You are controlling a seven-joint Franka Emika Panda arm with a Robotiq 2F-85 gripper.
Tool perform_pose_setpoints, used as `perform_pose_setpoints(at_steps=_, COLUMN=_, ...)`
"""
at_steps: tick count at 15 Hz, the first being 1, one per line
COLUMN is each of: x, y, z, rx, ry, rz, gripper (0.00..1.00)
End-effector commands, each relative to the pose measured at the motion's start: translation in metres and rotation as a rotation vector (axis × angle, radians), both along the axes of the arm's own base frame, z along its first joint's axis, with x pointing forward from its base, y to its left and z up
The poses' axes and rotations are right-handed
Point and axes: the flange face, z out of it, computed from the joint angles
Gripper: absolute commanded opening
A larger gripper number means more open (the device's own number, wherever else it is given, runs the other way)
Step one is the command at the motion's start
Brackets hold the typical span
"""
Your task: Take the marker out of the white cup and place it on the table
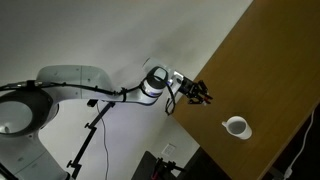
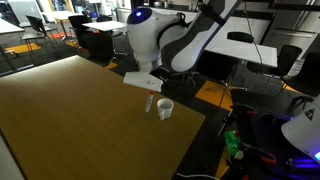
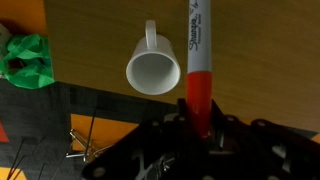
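The robot's gripper will release the marker on the bare tabletop (image 1: 207,111) near the handle of the white cup. The marker is now out of the cup and held high above the table.
My gripper (image 3: 200,128) is shut on the red end of the marker (image 3: 197,60), whose pale printed barrel points away from the jaws over the table (image 3: 265,60). The white cup (image 3: 150,70) lies just left of the marker in the wrist view, its inside showing empty and its handle pointing away. In an exterior view the gripper (image 1: 202,94) hovers near the table's edge (image 1: 265,60), left of the cup (image 1: 237,127). In an exterior view the cup (image 2: 165,108) stands near the table's corner (image 2: 80,120), with the marker (image 2: 150,103) beside it.
A green crumpled object (image 3: 25,60) lies off the table's edge on the dark floor, also seen in an exterior view (image 2: 232,145). A tripod (image 1: 90,130) stands below the arm. Office desks and chairs (image 2: 250,45) fill the background.
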Motion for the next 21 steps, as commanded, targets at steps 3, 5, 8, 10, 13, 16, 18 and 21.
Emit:
perform_pose_setpoints(at_steps=3, x=0.03, y=0.019, z=-0.005, rx=0.123, ry=0.04, rz=0.121, gripper=0.06)
perform_pose_setpoints(at_steps=5, x=0.037, y=0.026, z=-0.012, rx=0.165, ry=0.069, rz=0.175, gripper=0.06)
perform_pose_setpoints(at_steps=8, x=0.045, y=0.032, z=-0.026, rx=0.227, ry=0.109, rz=0.248, gripper=0.06)
perform_pose_setpoints(at_steps=10, x=0.049, y=0.037, z=-0.033, rx=0.29, ry=0.132, rz=0.313, gripper=0.06)
perform_pose_setpoints(at_steps=13, x=0.042, y=0.041, z=-0.038, rx=0.307, ry=0.13, rz=0.343, gripper=0.22)
perform_pose_setpoints(at_steps=16, x=0.042, y=0.043, z=-0.038, rx=0.344, ry=0.136, rz=0.395, gripper=0.22)
perform_pose_setpoints(at_steps=18, x=0.042, y=0.042, z=-0.037, rx=0.345, ry=0.135, rz=0.395, gripper=0.06)
perform_pose_setpoints(at_steps=21, x=0.065, y=0.038, z=-0.054, rx=0.308, ry=0.116, rz=0.353, gripper=0.06)
